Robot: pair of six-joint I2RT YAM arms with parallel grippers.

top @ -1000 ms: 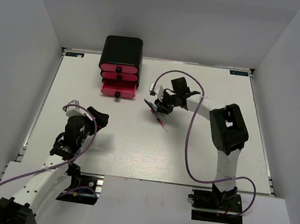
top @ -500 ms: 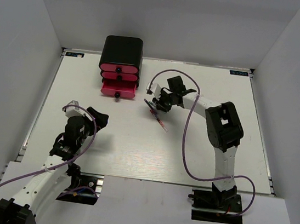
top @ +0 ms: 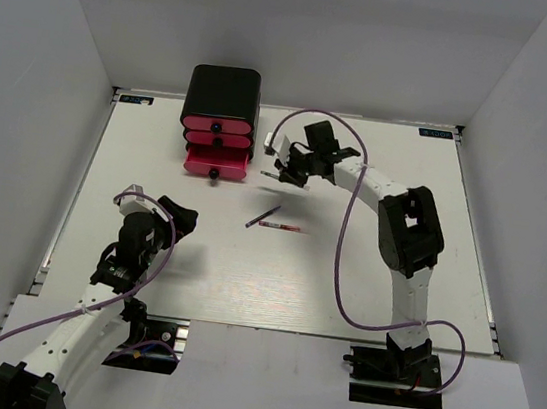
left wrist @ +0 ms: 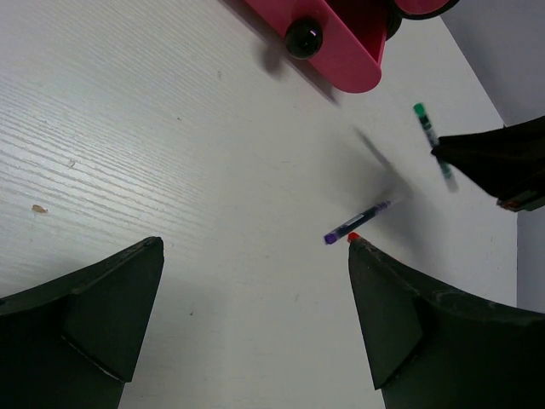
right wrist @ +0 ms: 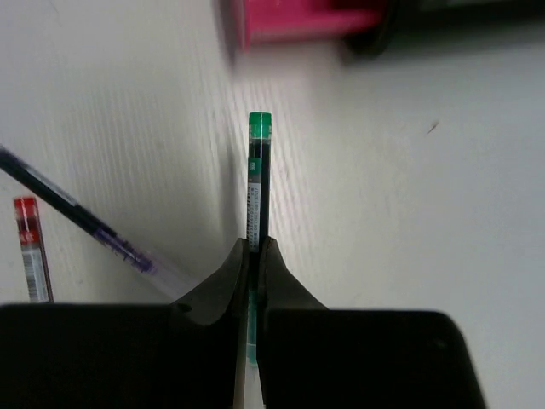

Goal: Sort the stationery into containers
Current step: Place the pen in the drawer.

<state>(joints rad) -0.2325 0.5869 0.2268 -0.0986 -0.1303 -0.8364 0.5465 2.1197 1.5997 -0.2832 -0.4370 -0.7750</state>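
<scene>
The robot's right gripper should release the thin dark pen inside the open bottom drawer of the black cabinet [top: 217, 157].
My right gripper [top: 287, 173] [right wrist: 253, 249] is shut on a thin dark pen with a green end [right wrist: 258, 179], held above the table just right of the black cabinet [top: 225, 92]. The cabinet's three pink drawers [top: 219, 143] stand stacked; the bottom one [top: 216, 164] is pulled out. A purple pen [top: 263, 216] [left wrist: 358, 222] and a red-ended pen [top: 280, 226] [right wrist: 28, 247] lie on the table [top: 346, 265] in the middle. The held pen also shows in the left wrist view [left wrist: 433, 140]. My left gripper [left wrist: 255, 247] [top: 173, 214] is open and empty, near the left front.
White walls close in the table on three sides. A purple cable [top: 345, 234] loops from the right arm over the table. The open drawer's black knob [left wrist: 303, 37] faces forward.
My right gripper has lifted the green-ended pen and moved it up and left toward the cabinet. The purple and red pens stay on the table, shifted apart. The left arm has not moved.
</scene>
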